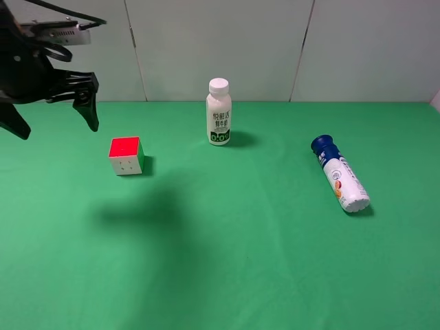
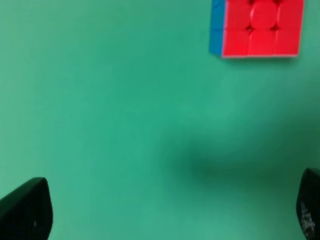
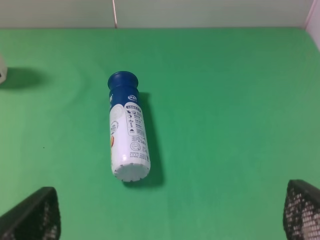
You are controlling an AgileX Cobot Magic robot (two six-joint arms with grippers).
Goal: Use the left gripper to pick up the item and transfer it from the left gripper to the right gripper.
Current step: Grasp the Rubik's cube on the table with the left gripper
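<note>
The puzzle cube will be gripped by my left gripper across its green side (image 1: 141, 157) and the opposite blue side, below the red top.
The puzzle cube (image 1: 126, 155) sits on the green table with its red face up and a white face toward the camera. In the left wrist view the cube (image 2: 257, 27) shows its red face and a blue side. My left gripper (image 1: 55, 124) hangs open and empty in the air, above and to the left of the cube, and its two black fingertips (image 2: 25, 210) stand far apart. My right gripper (image 3: 167, 215) is open and empty, with its fingertips (image 3: 302, 210) wide apart. It is out of the exterior high view.
A white milk bottle (image 1: 218, 112) stands upright at the back middle of the green table (image 1: 227, 261). A blue-capped white tube bottle (image 1: 340, 173) lies on its side at the right, in front of the right gripper in the right wrist view (image 3: 127, 132). A white wall closes off the back.
</note>
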